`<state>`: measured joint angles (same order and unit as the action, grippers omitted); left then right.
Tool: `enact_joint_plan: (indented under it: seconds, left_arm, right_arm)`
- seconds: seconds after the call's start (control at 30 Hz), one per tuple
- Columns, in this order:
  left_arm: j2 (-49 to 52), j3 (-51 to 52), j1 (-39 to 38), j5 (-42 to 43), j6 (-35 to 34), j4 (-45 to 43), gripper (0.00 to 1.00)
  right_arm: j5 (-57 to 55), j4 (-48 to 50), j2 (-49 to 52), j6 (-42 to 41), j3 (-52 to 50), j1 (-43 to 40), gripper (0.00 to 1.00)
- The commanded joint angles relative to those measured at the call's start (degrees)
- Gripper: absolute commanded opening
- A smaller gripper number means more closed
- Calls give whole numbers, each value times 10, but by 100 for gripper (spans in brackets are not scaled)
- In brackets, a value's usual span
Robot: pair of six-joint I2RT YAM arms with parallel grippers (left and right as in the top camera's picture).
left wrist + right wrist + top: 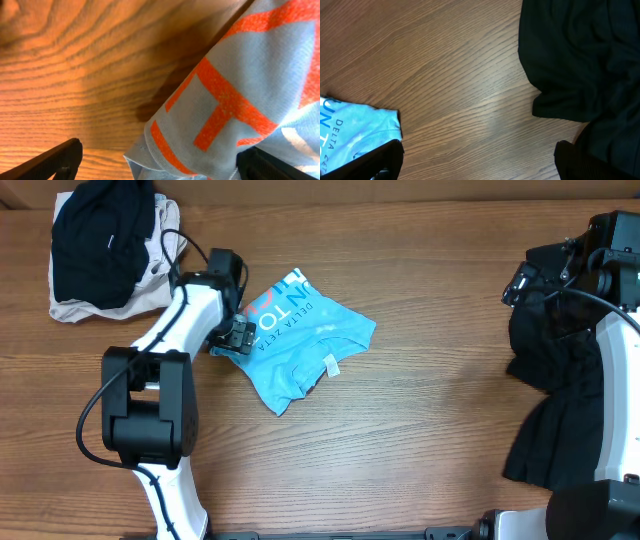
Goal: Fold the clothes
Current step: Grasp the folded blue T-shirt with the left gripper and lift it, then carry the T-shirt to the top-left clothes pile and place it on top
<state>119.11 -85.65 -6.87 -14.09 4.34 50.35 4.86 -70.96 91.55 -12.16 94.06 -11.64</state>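
Observation:
My left gripper should next reach for the light blue T-shirt and take hold of it by the cloth at its white tag (pixel 329 363).
A light blue T-shirt (pixel 300 340) with orange lettering lies crumpled at the table's middle left. My left gripper (pixel 236 332) is open at the shirt's left edge. In the left wrist view a fold of the blue shirt (pixel 235 100) lies between the open fingers (pixel 160 162). My right gripper (pixel 522 280) is open and empty at the far right, above the table, next to a pile of black clothes (pixel 560 380). The right wrist view shows the black cloth (pixel 585 55), bare wood between the fingers (pixel 480 160) and the blue shirt's corner (pixel 355 132).
A stack of folded clothes, black on top (pixel 100 235) and beige beneath (pixel 150 280), sits at the back left corner. Bare wooden table (pixel 430 380) lies between the blue shirt and the black pile.

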Motion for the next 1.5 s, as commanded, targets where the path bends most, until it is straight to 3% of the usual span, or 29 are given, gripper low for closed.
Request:
enact_joint_plan:
  seconds: [0.0, 0.23, 0.4, 0.53, 0.73, 1.2, 1.27, 1.47]
  left_arm:
    - [7, -79, -19, 66, 26, 39, 100]
    - [4, -224, -108, 156, 40, 151, 100]
    - [8, -210, -176, 94, 37, 197, 100]
    - [9, -162, -208, 97, 30, 159, 100]
    - [9, -77, -221, 169, 30, 56, 100]
    - [15, 30, -220, 145, 64, -8, 100]
    - [15, 35, -220, 120, 62, -21, 97]
    - [15, 52, -220, 60, 58, -72, 71]
  right_arm:
    - [-9, 4, -19, 2, -3, -2, 100]
    - [-9, 3, -19, 2, -3, -2, 100]
    - [-10, 0, -19, 5, -3, -2, 100]
    - [-9, 0, -19, 6, -3, -2, 100]
    - [-9, -3, -19, 6, -3, -2, 100]
    - [-9, -3, -19, 6, -3, -2, 100]
    - [-9, -3, -19, 6, -3, -2, 100]
    - [-9, -2, -19, 6, -3, -2, 100]
